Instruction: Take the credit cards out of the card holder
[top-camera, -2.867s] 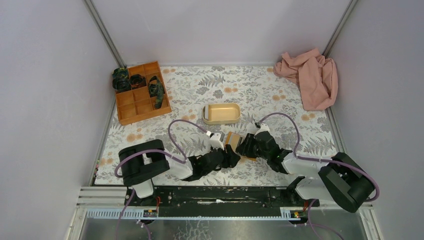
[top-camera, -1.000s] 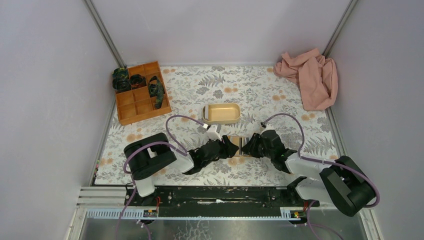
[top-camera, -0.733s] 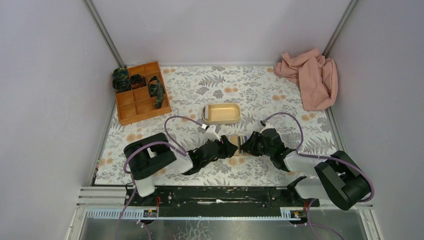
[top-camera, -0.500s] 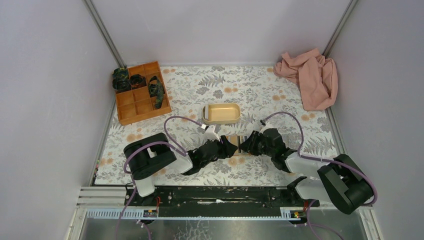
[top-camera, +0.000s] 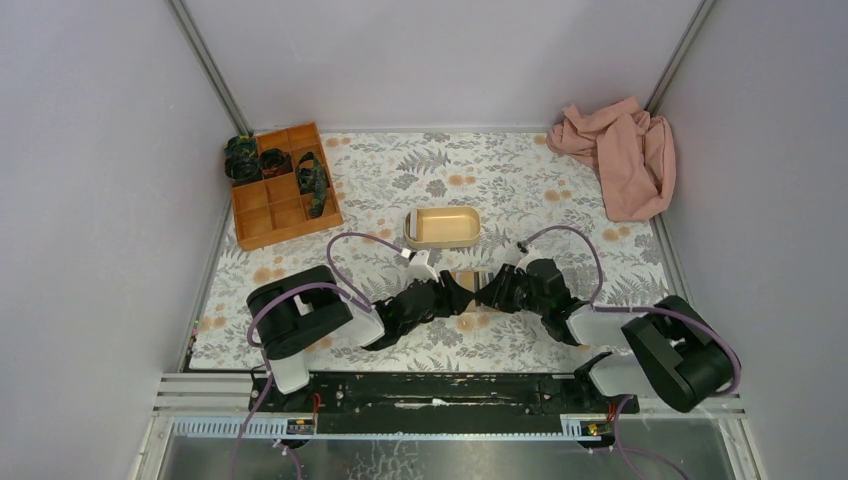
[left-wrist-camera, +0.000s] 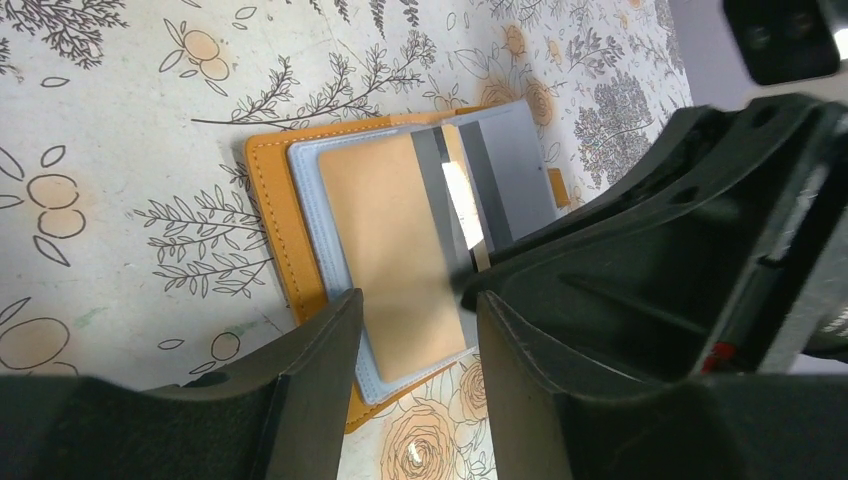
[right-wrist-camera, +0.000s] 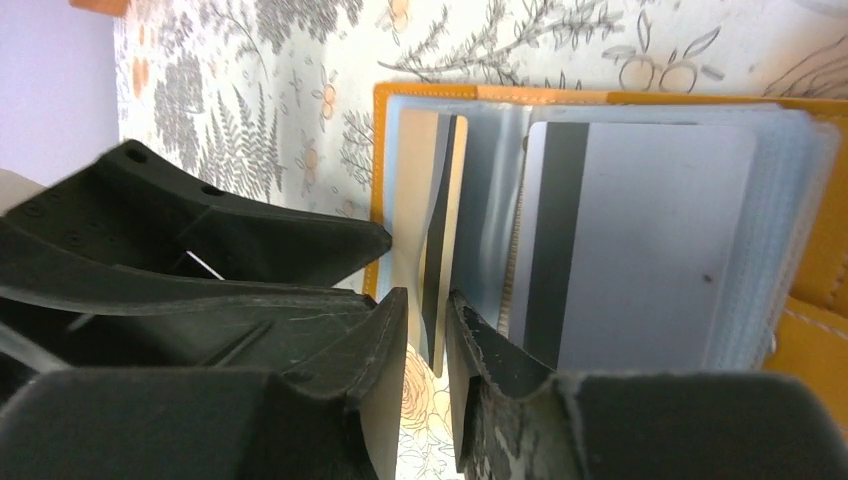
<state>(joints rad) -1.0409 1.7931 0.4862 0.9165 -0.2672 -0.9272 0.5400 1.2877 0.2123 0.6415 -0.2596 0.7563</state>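
Observation:
My left gripper should grip the tan card at the plain end (top-camera: 463, 307) (left-wrist-camera: 388, 350), opposite the card's black stripe, because my right gripper works at the striped side.
The card holder (top-camera: 467, 280) lies open on the floral mat between my two grippers, with an orange-tan cover (left-wrist-camera: 270, 220) and light blue sleeves. In the left wrist view a tan card (left-wrist-camera: 400, 240) sits in a sleeve beside a grey card (left-wrist-camera: 510, 160) with a black stripe. My left gripper (left-wrist-camera: 415, 300) is open, its fingers straddling the holder's near edge. My right gripper (right-wrist-camera: 428, 310) is nearly closed on a striped card (right-wrist-camera: 432, 270) standing on edge. The grey card (right-wrist-camera: 650, 240) lies flat to its right.
A beige oval tray (top-camera: 442, 228) stands just behind the holder. An orange compartment box (top-camera: 283, 187) with dark items sits at the back left. A pink cloth (top-camera: 620, 155) lies at the back right. Walls close in on both sides.
The right gripper has moved only slightly over the open holder, and is still beside the left gripper over it. The left gripper has barely moved in the last second.

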